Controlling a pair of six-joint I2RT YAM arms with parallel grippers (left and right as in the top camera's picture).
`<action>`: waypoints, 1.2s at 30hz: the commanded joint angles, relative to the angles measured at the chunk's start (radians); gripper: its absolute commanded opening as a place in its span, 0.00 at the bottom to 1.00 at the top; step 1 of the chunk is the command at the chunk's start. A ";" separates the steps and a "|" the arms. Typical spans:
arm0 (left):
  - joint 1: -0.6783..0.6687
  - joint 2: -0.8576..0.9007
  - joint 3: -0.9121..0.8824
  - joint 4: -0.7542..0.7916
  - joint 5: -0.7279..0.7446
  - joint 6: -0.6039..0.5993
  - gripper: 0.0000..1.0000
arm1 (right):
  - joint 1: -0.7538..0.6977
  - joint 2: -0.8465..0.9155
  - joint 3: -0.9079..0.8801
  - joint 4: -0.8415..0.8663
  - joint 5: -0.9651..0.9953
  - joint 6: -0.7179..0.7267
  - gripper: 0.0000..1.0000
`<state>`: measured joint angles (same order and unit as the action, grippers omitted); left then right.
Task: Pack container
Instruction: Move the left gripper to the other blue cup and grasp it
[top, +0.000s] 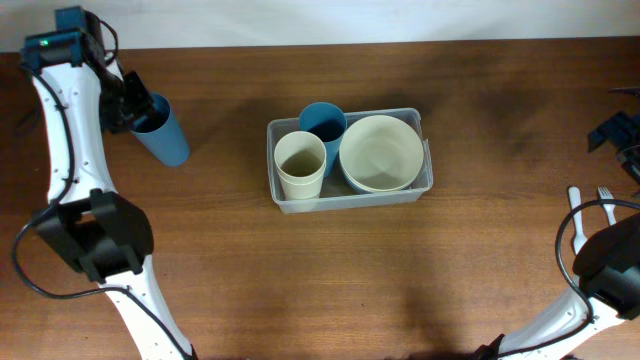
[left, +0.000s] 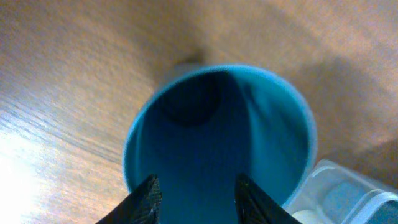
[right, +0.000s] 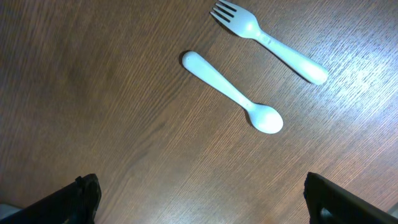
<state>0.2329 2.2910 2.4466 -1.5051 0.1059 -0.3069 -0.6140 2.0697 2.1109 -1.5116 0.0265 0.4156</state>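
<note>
Next, my left gripper narrows, shifts aside and pinches the cup's rim (left: 129, 155) before lifting, since both its fingers sit over the opening of the lone blue cup.
The clear container (top: 347, 200) sits mid-table and holds a cream cup (top: 300, 166), a blue cup (top: 323, 121) and a cream bowl (top: 381, 152). A second blue cup (top: 166, 136) stands alone at the far left. My left gripper (top: 133, 106) is at its rim. In the left wrist view the left gripper (left: 196, 194) has its fingers partly apart over the blue cup's (left: 217, 130) mouth, gripping nothing; a container corner (left: 348, 193) shows lower right. My right gripper (right: 199, 199) stands wide open over bare wood, short of a white spoon (right: 233, 93) and fork (right: 267, 40).
The spoon (top: 576, 218) and fork (top: 606, 195) lie near the table's right edge, by the right arm (top: 610, 260). The left arm (top: 70, 130) runs along the left edge. Brown wood lies between the left cup and the container.
</note>
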 joint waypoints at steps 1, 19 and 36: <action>0.015 0.009 0.107 -0.013 0.011 0.009 0.39 | -0.002 0.002 0.000 0.002 0.011 0.004 0.99; 0.013 0.021 0.299 -0.183 -0.105 0.031 0.32 | -0.002 0.002 0.000 0.002 0.011 0.004 0.99; 0.019 0.046 0.116 -0.180 -0.099 0.032 0.33 | -0.002 0.003 0.000 0.002 0.011 0.004 0.99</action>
<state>0.2447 2.3100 2.5687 -1.6863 0.0105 -0.2878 -0.6140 2.0697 2.1109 -1.5116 0.0265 0.4152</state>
